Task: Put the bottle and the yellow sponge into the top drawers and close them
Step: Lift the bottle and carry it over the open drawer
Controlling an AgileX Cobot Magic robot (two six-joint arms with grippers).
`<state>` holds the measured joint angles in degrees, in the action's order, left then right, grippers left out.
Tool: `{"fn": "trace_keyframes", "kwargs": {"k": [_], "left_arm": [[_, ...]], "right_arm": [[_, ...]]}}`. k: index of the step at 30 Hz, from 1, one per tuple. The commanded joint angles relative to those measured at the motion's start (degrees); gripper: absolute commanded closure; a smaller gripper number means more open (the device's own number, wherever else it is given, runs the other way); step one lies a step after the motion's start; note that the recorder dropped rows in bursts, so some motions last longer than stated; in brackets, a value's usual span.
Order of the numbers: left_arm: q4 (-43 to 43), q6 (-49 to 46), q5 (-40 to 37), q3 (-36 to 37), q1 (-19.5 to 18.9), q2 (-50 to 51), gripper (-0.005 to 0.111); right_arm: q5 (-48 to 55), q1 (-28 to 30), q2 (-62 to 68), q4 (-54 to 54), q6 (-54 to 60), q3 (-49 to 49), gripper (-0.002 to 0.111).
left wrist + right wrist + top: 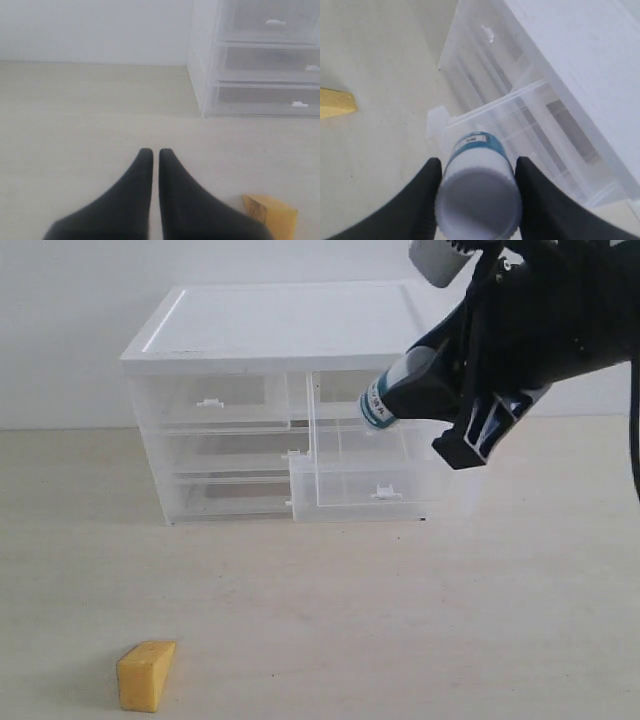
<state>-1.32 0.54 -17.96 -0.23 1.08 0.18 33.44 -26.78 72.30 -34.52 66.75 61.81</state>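
Note:
My right gripper is going to let go of the bottle, now tilted in the air short of that drawer, inside the pulled-out top drawer (355, 460) (486, 162), just behind the drawer's front panel.
My right gripper (415, 390) (478, 162) is shut on the bottle (380, 402) (479, 190), a white cylinder with a teal label. It holds the bottle tilted in the air short of the right top drawer (385, 475) (530, 125), which is pulled out. The left top drawer (215, 400) is pushed in. Far in front of the cabinet, on the table, lies the yellow sponge (146, 675) (335, 102) (272, 215). My left gripper (151, 151) hovers over bare table beside the sponge, fingers together and holding nothing. It does not show in the exterior view.
The white-topped cabinet (280, 325) (200, 75) stands at the back of the pale table, against a white wall. Its two full-width lower drawers (230, 455) are pushed in. The pulled-out drawer juts forward over the table.

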Motion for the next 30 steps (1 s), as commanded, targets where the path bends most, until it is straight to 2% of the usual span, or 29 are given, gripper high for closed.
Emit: {"fn": "trace_keyframes", "kwargs": {"k": [1, 5, 10, 16, 23, 30], "left_arm": [[-0.4, -0.2, 0.1, 0.2, -0.1, -0.2, 0.102], [-0.4, -0.2, 0.1, 0.2, -0.1, -0.2, 0.102], [-0.4, -0.2, 0.1, 0.2, -0.1, -0.2, 0.102], [-0.4, -0.2, 0.1, 0.2, -0.1, -0.2, 0.102], [-0.4, -0.2, 0.1, 0.2, -0.1, -0.2, 0.102], [-0.4, -0.2, 0.1, 0.2, -0.1, -0.2, 0.102]], "right_arm": [[1.3, 6.6, 3.1, -17.7, 15.4, 1.9, 0.108], [18.1, 14.9, 8.2, -33.1, 30.9, 4.6, 0.108], [26.4, 20.5, 16.4, -39.4, 37.8, 7.0, 0.108], [28.8, 20.5, 27.9, -44.5, 43.6, 10.9, 0.108], [29.0, 20.1, 31.8, -44.8, 44.0, 12.2, 0.108], [21.4, 17.0, 33.6, -44.8, 44.5, 12.2, 0.108]]}}
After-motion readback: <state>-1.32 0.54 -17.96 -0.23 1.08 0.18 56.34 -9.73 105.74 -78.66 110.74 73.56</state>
